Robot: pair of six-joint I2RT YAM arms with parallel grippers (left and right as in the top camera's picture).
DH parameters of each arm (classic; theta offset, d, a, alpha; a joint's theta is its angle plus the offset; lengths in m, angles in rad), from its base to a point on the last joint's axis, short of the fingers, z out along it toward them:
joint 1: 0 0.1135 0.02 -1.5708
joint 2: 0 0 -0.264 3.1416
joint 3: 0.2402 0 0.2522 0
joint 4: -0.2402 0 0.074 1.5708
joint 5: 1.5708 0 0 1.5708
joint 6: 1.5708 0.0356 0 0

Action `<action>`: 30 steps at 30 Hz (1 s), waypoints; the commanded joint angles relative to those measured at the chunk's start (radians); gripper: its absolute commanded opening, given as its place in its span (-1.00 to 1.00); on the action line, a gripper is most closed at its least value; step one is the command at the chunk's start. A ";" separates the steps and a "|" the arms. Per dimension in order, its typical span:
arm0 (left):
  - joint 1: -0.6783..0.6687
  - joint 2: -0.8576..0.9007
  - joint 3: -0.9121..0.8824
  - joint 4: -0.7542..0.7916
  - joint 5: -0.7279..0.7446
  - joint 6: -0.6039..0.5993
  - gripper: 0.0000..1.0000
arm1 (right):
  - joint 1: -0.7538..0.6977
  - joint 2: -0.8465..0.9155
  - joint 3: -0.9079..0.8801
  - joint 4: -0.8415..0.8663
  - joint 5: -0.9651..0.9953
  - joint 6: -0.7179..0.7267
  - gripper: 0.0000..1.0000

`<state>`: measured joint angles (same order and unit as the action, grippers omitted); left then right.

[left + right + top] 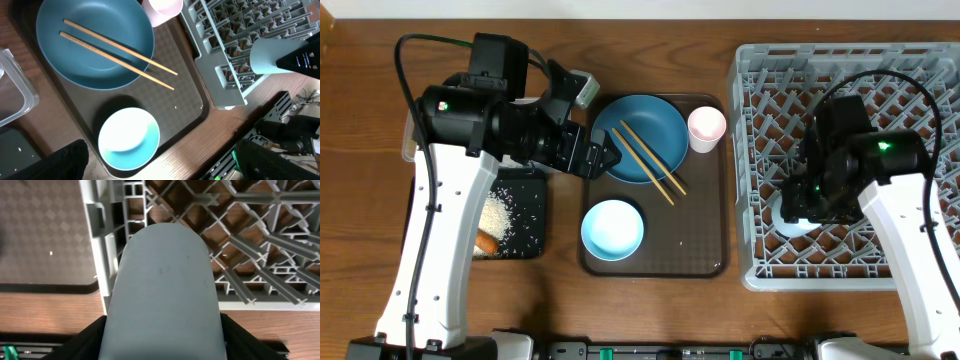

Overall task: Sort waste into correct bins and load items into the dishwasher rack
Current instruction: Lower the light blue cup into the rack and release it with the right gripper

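Note:
My left gripper is to go to the pinkish-white cup next and grab the cup's rim (690, 124) (151, 6) on the side that faces the dark-blue plate.
The dark-blue plate (642, 130) lies on the brown serving tray (705, 255) with the wooden chopsticks (654, 162) across it. The pale-blue bowl (613, 228) and the pinkish-white cup (707, 128) share that tray. My left gripper (604, 158) hovers at the plate's left edge, open and empty; its wrist view shows the plate (95, 45), chopsticks (117, 55) and bowl (129, 138) below the gripper (162, 165). My right gripper (162, 340) is shut on the small light-blue cup (165, 290) over the near left corner of the dishwasher rack (860, 70).
A shallow black tray (532, 190) at the left holds loose rice (502, 215) and an orange stick (487, 243). A clear tub (12, 85) sits beside it, mostly hidden under my left arm. The rack's grey wall (107, 255) stands right against the brown tray.

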<state>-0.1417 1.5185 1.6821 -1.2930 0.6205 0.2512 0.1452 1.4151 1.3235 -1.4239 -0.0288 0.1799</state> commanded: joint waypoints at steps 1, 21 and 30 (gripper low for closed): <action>0.003 0.002 0.006 0.000 -0.013 0.002 0.93 | 0.006 0.016 0.015 0.007 0.018 0.018 -0.10; 0.003 0.002 0.006 0.000 -0.012 0.002 0.93 | 0.013 0.046 -0.102 0.090 0.013 0.018 -0.14; 0.003 0.002 0.006 0.000 -0.013 0.002 0.94 | 0.013 0.046 -0.164 0.146 0.009 0.018 -0.12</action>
<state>-0.1417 1.5185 1.6821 -1.2930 0.6201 0.2512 0.1455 1.4597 1.1736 -1.2842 -0.0299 0.1799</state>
